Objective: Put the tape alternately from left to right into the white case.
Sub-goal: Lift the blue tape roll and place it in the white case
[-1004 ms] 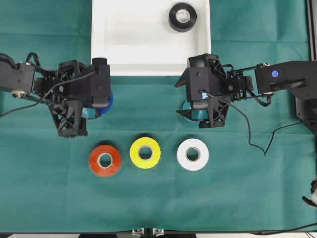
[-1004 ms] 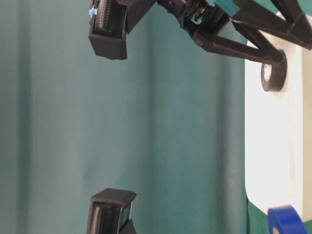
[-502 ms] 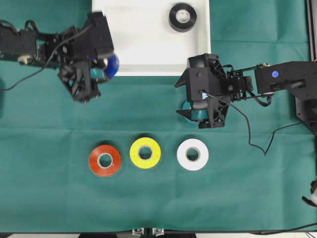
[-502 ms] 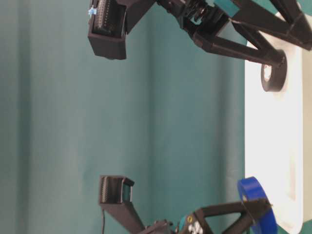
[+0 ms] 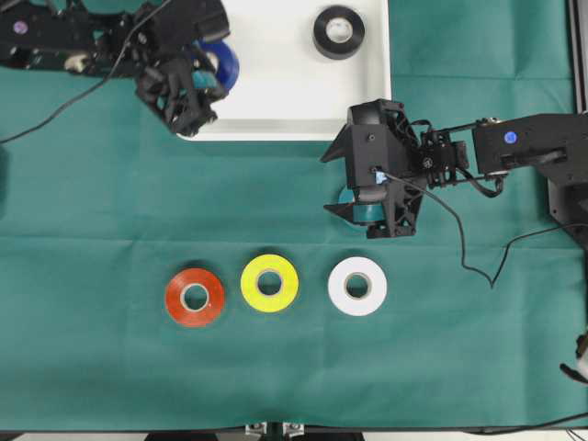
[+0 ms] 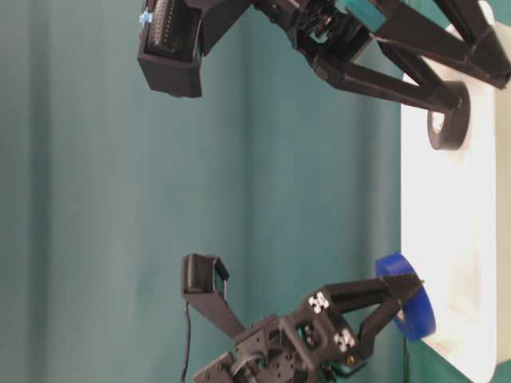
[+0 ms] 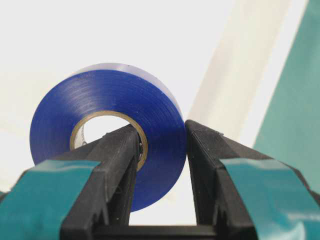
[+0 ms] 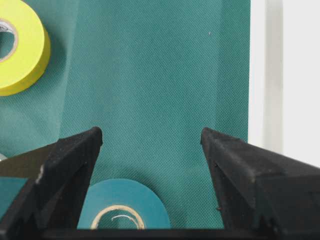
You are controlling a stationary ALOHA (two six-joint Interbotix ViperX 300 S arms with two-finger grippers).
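Note:
I will use my left gripper to set the blue tape roll down and release it on the white case's bottom across from the black roll (image 5: 231, 39).
My left gripper (image 5: 209, 72) is shut on the blue tape roll (image 5: 225, 62). It holds the roll roughly flat over the left end of the white case (image 5: 276, 101). In the left wrist view one finger passes through the core of the blue roll (image 7: 100, 95) and the other presses its outer face. A black roll (image 5: 338, 31) lies in the case at the back right. My right gripper (image 8: 151, 137) stands open above the cloth, with the teal roll (image 8: 125, 197) flat beneath it near its left finger. Red (image 5: 194, 297), yellow (image 5: 269, 283) and white (image 5: 357, 286) rolls lie in a row in front.
A green cloth (image 5: 92, 230) covers the table. The right arm (image 5: 514, 152) reaches in from the right edge with a loose cable (image 5: 469, 257) hanging below it. The case's rim (image 6: 419, 239) rises slightly above the cloth.
My left gripper has carried the blue roll from above the cloth back to over the case's left end. The right arm has stayed still.

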